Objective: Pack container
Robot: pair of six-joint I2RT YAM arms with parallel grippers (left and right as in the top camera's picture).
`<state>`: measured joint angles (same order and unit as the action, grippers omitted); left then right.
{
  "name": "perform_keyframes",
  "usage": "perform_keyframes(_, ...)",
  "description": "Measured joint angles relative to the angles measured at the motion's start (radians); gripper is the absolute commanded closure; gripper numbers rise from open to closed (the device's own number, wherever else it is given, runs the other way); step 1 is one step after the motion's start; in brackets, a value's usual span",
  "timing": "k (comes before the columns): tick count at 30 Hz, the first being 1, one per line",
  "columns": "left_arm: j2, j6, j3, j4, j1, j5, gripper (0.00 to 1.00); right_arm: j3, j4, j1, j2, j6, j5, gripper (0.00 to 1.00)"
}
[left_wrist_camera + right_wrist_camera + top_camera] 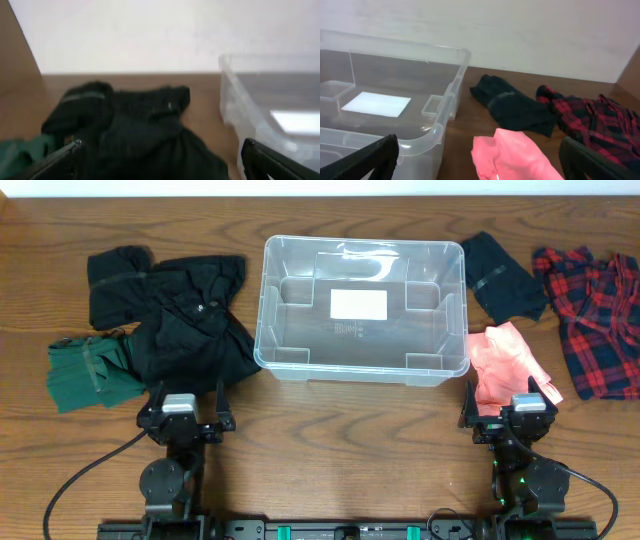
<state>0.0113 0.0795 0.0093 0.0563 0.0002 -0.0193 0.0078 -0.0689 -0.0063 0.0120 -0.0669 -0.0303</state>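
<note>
Next, I reach with my left gripper to the black garment pile's bunched middle (204, 306) (156, 118) and close it there, between the pile's back end and its loose front part.
The clear plastic container (455, 300) stands empty at the table's middle back, a white label on its bottom; it also shows in the right wrist view (442, 127) and the left wrist view (235, 100). My left gripper (185, 418) is open and empty, just in front of a black garment pile (190, 320), which shows in the lower left and middle of the left wrist view (145, 130). My right gripper (508, 418) is open and empty, with a pink cloth (505, 360) right in front of it, seen between the fingers (515, 155).
A green folded cloth (85, 370) lies at the left (20, 150). A dark garment (500, 275) and a red plaid shirt (595, 310) lie at the back right; both show in the right wrist view, the dark garment (515, 107) and the plaid shirt (595, 122).
</note>
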Motion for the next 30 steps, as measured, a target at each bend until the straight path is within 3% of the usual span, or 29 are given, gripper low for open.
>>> perform_keyframes(7, 0.0, -0.008, -0.002, 0.153, 0.0, 0.0, 0.02, 0.0, 0.0, 0.0, 0.0, 0.0, 0.0, 0.01)
perform_keyframes(16, 0.003, -0.038, 0.081, 0.122, 0.0, -0.023, 0.02, 0.0, 0.0, 0.0, 0.0, 0.0, 0.0, 0.0)
perform_keyframes(23, 0.15, -0.046, 0.373, -0.077, 0.0, -0.031, 0.02, 0.0, 0.0, 0.0, 0.0, 0.0, 0.0, 0.01)
perform_keyframes(30, 0.527, -0.05, 0.773, -0.417, 0.0, -0.034, 0.02, 0.0, 0.0, 0.0, 0.0, 0.0, 0.0, 0.01)
